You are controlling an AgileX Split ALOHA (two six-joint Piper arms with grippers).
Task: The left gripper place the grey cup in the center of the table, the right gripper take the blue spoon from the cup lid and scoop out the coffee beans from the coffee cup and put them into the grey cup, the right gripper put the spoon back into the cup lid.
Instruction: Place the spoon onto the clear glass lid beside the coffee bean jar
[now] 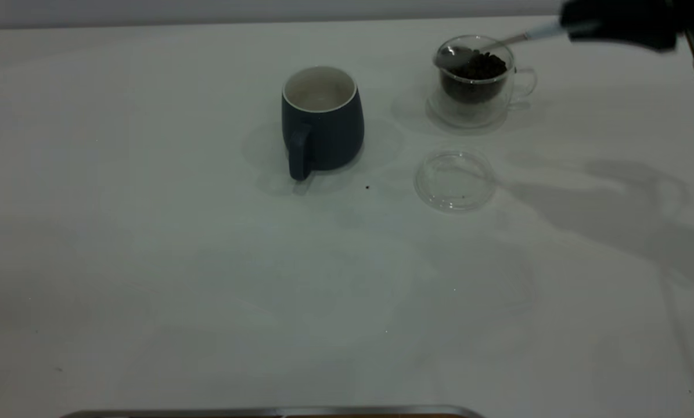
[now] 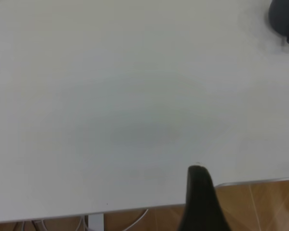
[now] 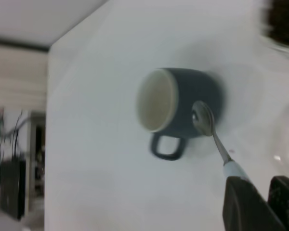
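Observation:
The blue spoon, its bowl now held in the air high above the table, will be released by my right gripper across the cup lid's rim (image 1: 490,176), with the spoon's bowl lying toward the grey cup.
The grey cup (image 1: 323,125) stands upright near the middle of the table (image 1: 207,261), its handle toward the front; it also shows in the right wrist view (image 3: 183,103). The coffee cup (image 1: 474,101) with the coffee beans (image 1: 477,69) stands at the back right. The cup lid (image 1: 454,180) lies empty in front of it. My right gripper (image 1: 573,26) is shut on the handle of the blue spoon (image 1: 497,43), whose bowl hangs in the air, high above the table. Of my left gripper only one black finger (image 2: 200,192) shows, at the table's edge, far from the grey cup (image 2: 282,19).
One stray bean (image 1: 367,187) lies on the table between the grey cup and the lid. A metal strip (image 1: 265,412) runs along the front edge. The wooden floor (image 2: 260,207) shows beyond the table's edge in the left wrist view.

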